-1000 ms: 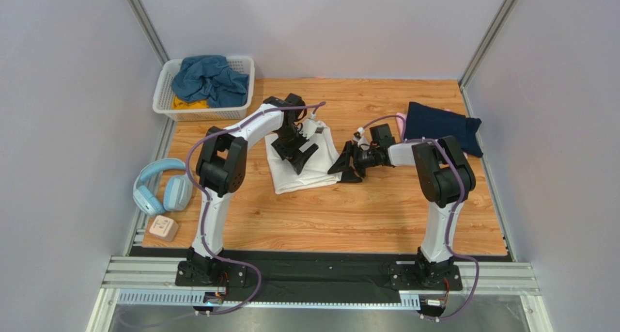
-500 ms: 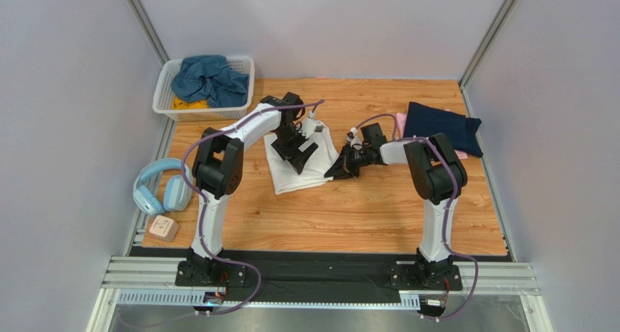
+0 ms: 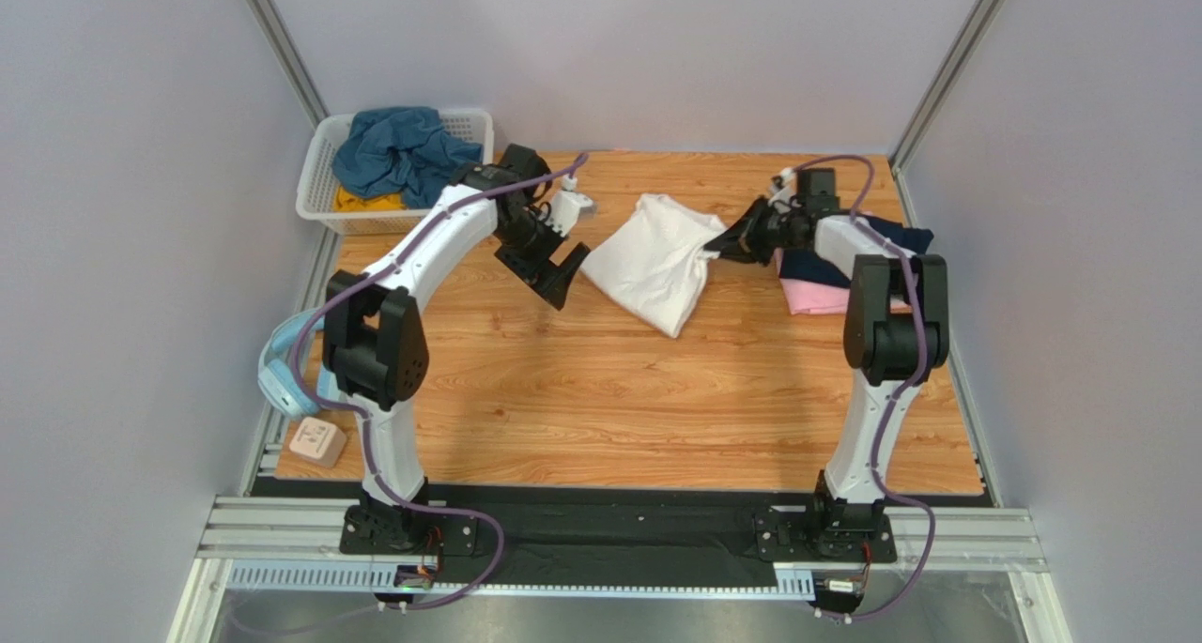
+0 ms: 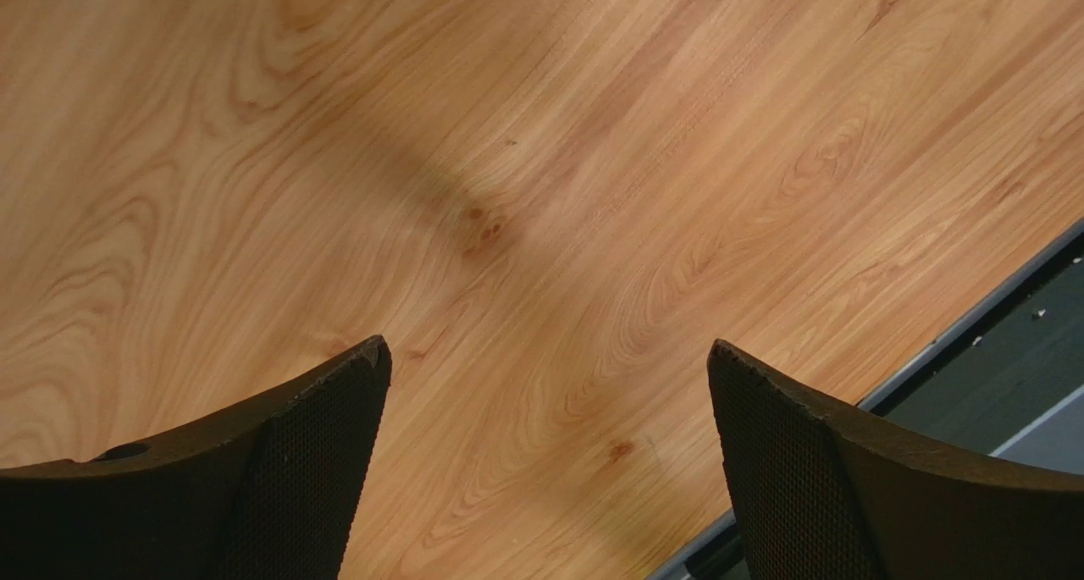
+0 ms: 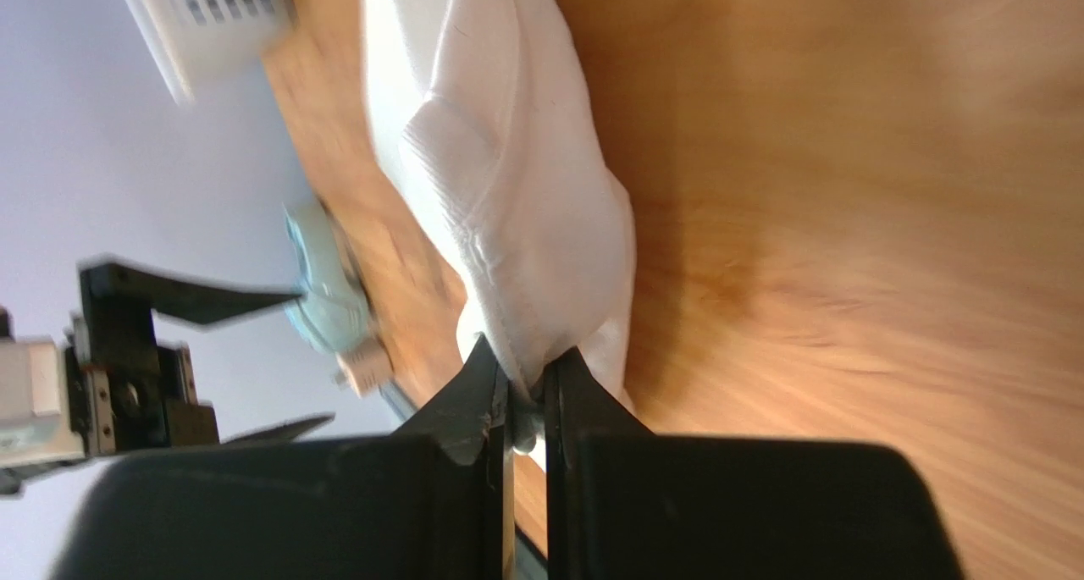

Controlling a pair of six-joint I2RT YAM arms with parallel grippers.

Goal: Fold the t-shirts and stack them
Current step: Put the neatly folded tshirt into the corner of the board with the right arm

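Note:
My right gripper is going to the top of the folded navy t-shirt [image 3: 852, 279]. It will let go of the white t-shirt, now in the table's far half, there.
A folded white t-shirt [image 3: 652, 259] [image 5: 509, 186] lies in the middle of the table's far half, its right edge lifted. My right gripper [image 3: 720, 246] [image 5: 522, 383] is shut on that edge, with cloth pinched between the jaws. Beyond it at the right side, a folded navy t-shirt [image 3: 897, 235] rests on a pink one [image 3: 816, 295], and my right arm crosses them. My left gripper [image 3: 543, 260] [image 4: 547, 364] hangs open over bare wood, left of the white shirt, with nothing between its fingers. A teal-blue t-shirt [image 3: 399, 150] and a yellow one [image 3: 370, 202] sit crumpled in the basket.
The white slatted basket [image 3: 319, 176] stands at the back left corner. Light-blue headphones [image 3: 289, 376] and a small beige box [image 3: 316, 442] lie by the left edge. Grey walls close in three sides; a black rail [image 4: 1005, 339] runs along the table's edge.
My right gripper shut on the white t-shirt's edge and dragged it right and toward the back, near the navy and pink pile. My left gripper drew off the shirt to the left, staying open.

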